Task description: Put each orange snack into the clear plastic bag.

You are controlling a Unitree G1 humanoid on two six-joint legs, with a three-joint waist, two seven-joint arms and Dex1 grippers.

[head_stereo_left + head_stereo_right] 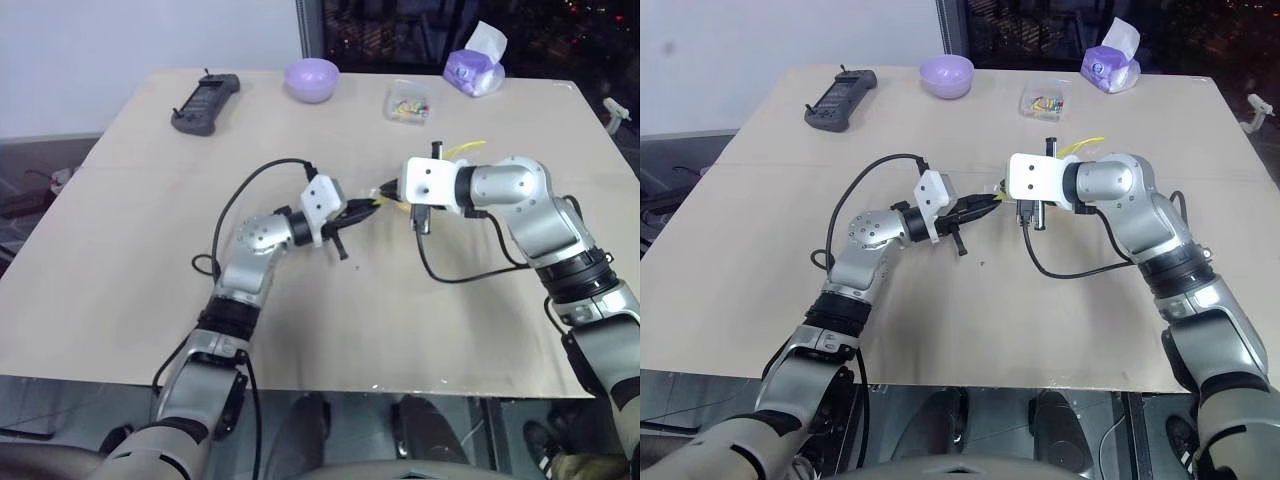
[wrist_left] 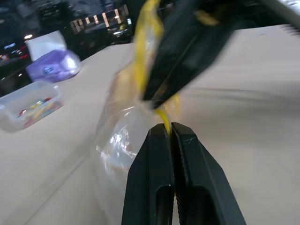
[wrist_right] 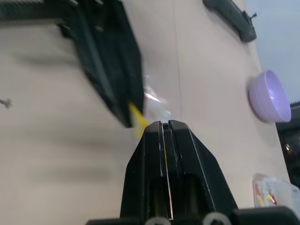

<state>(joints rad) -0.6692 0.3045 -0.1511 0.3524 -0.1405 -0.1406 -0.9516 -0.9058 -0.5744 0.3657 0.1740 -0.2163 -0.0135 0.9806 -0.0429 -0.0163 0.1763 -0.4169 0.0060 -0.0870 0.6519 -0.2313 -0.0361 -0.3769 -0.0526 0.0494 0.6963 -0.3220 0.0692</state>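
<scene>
The yellow strip bends steeply up past my right fingers; next I open, turn and take the yellow strip [image 2: 163, 116] near my left gripper.
The clear plastic bag [image 2: 123, 140] hangs crinkled above the middle of the table, between my two grippers. Its yellow strip [image 2: 143, 56] runs up along its edge. My left gripper [image 2: 169, 129] is shut on the bag's yellow edge and points level toward the right arm. Right against it, my right gripper [image 3: 165, 124] is shut on the same edge, tilted slightly downward. In the left eye view the two grippers [image 1: 375, 205] [image 1: 386, 194] meet tip to tip. The orange snack shows partly through the bag, behind the yellow strip.
Along the far edge of the tan table [image 1: 120, 290] stand a black controller [image 1: 205, 103], a purple bowl [image 1: 311, 78], a small clear box [image 1: 409, 102] of colourful bits and a purple tissue pack [image 1: 475, 65]. Black cables loop beside both wrists.
</scene>
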